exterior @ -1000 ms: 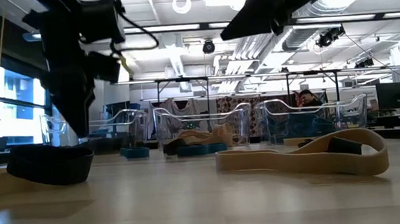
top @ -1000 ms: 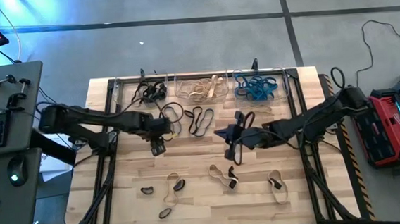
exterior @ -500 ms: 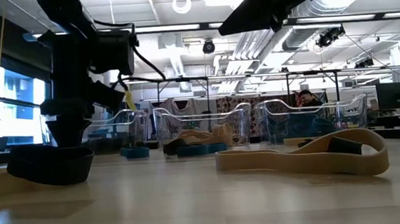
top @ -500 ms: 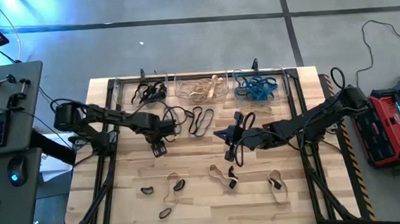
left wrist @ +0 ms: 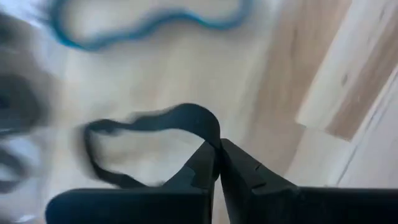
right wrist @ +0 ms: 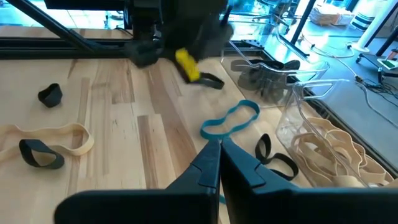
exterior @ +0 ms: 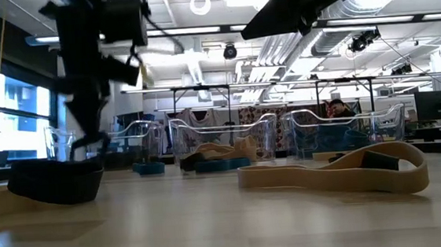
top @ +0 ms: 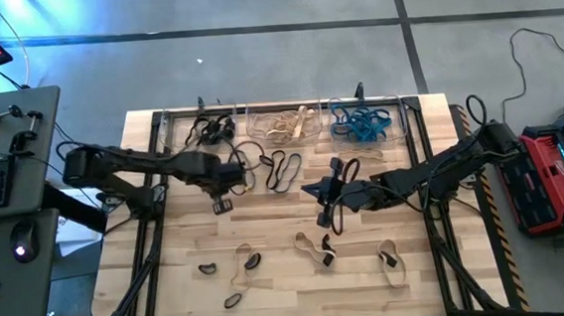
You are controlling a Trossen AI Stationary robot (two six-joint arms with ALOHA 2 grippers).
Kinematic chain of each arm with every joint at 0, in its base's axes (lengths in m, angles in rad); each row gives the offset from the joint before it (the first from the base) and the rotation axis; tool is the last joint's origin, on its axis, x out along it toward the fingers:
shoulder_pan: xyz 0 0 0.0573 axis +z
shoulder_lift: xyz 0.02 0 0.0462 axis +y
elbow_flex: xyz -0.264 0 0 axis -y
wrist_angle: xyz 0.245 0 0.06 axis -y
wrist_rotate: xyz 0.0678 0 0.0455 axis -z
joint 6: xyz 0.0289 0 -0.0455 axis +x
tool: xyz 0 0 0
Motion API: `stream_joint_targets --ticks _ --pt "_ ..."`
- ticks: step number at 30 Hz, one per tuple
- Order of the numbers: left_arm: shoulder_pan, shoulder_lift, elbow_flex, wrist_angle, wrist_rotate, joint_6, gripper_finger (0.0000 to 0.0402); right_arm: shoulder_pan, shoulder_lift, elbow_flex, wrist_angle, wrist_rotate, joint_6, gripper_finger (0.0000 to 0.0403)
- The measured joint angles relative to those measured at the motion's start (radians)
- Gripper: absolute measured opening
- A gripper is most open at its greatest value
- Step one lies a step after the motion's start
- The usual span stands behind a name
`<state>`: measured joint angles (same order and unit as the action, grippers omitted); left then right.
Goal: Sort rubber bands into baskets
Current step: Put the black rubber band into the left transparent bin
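I will release the black band from my left gripper over the black bands in their clear basket (top: 214, 131) (left wrist: 18, 106) along the table's far edge.
Three clear baskets stand along the far edge: one with black bands (top: 207, 131), one with tan bands (top: 285, 126), one with blue bands (top: 363, 124). Loose rubber bands lie on the wood: black loops (top: 283, 168), tan ones (top: 313, 245), and two blue ones. My left gripper (top: 229, 182) (left wrist: 217, 149) is left of centre, shut on a black band (left wrist: 180, 115). My right gripper (top: 323, 218) (right wrist: 219, 146) hangs shut above the table's middle, with nothing in it. My left gripper pinches one end of the black band's loop (left wrist: 210, 132) between its two fingertips. It comes from above on a slant. The rest of the loop (left wrist: 93, 143) trails away from the fingers. Whether it is clear of the table I cannot tell.
More tan and black bands lie near the front edge (top: 242, 265) (top: 389, 262) (top: 207, 269). A wide tan band (exterior: 342, 169) and a black one (exterior: 55, 180) lie close to the low camera. Dark frame rails run along the table's left and right sides (top: 153, 237) (top: 431, 227).
My left gripper has dipped at the loose black bands left of centre, then risen a little. A black band now sits in its fingertips. My right gripper has kept still.
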<state>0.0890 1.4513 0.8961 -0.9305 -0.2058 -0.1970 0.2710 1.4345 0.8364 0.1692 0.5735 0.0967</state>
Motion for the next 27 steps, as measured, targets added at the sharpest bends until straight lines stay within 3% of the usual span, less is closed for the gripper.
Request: stream_joint_targets --ticks 8,16,27 --pt "0.101 -0.11 0.164 -0.131 -0.162 0.02 0.0003 0.0 0.0 0.0 0.001 0.0 0.005 0.0" --pt "0.284 -0.137 0.297 -0.158 -0.307 0.137 0.0001 0.0 0.0 0.0 -0.002 0.0 0.008 0.0" --pt "0.554 -0.086 0.318 -0.054 -0.302 0.329 0.0001 0.0 0.0 0.0 -0.021 0.0 -0.003 0.0"
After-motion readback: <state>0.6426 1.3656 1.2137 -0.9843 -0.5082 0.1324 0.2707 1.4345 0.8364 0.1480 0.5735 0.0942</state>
